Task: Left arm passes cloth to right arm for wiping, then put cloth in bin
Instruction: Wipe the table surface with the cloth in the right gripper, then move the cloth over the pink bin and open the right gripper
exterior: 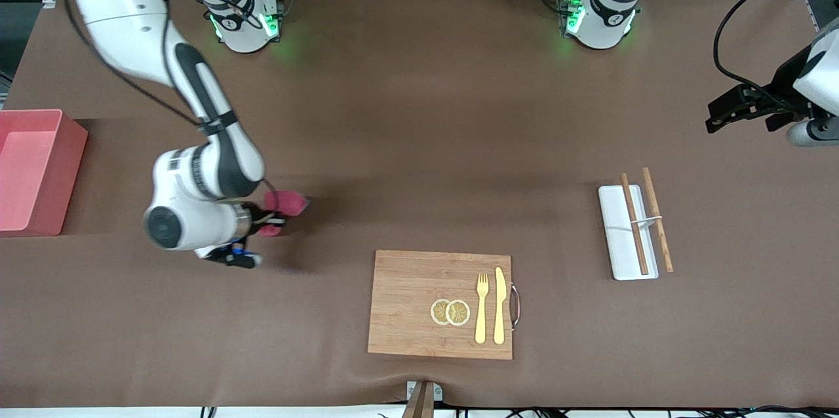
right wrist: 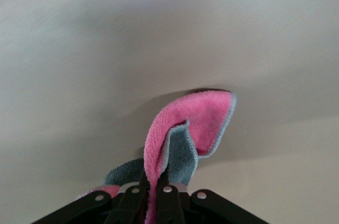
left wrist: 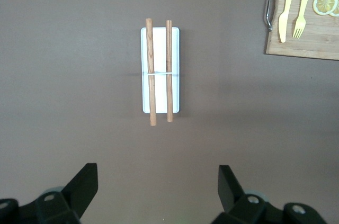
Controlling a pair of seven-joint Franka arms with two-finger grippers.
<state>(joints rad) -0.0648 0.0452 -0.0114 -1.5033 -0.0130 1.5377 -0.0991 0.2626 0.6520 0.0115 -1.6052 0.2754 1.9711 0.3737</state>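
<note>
The robot's right gripper will drop the cloth from above onto the bin's bottom toward the table's front edge point(exterior: 16, 189).
My right gripper point(exterior: 267, 220) point(right wrist: 157, 182) is shut on the cloth point(exterior: 286, 203) point(right wrist: 197, 121), a small pink-red piece with a grey edge. The cloth is pinched along a fold between the two fingers, and its free end droops low over the brown table cover. The bin point(exterior: 31, 169), a pink box, stands at the right arm's end of the table, apart from the cloth. My left gripper point(exterior: 718, 118) point(left wrist: 158, 181) hangs open and empty in the air over the left arm's end of the table.
A wooden board point(exterior: 406, 287) with a fork, a knife and two lemon slices lies near the front edge. A white tray point(exterior: 619, 244) point(left wrist: 160, 97) with brown chopsticks lies toward the left arm's end, below the left gripper.
</note>
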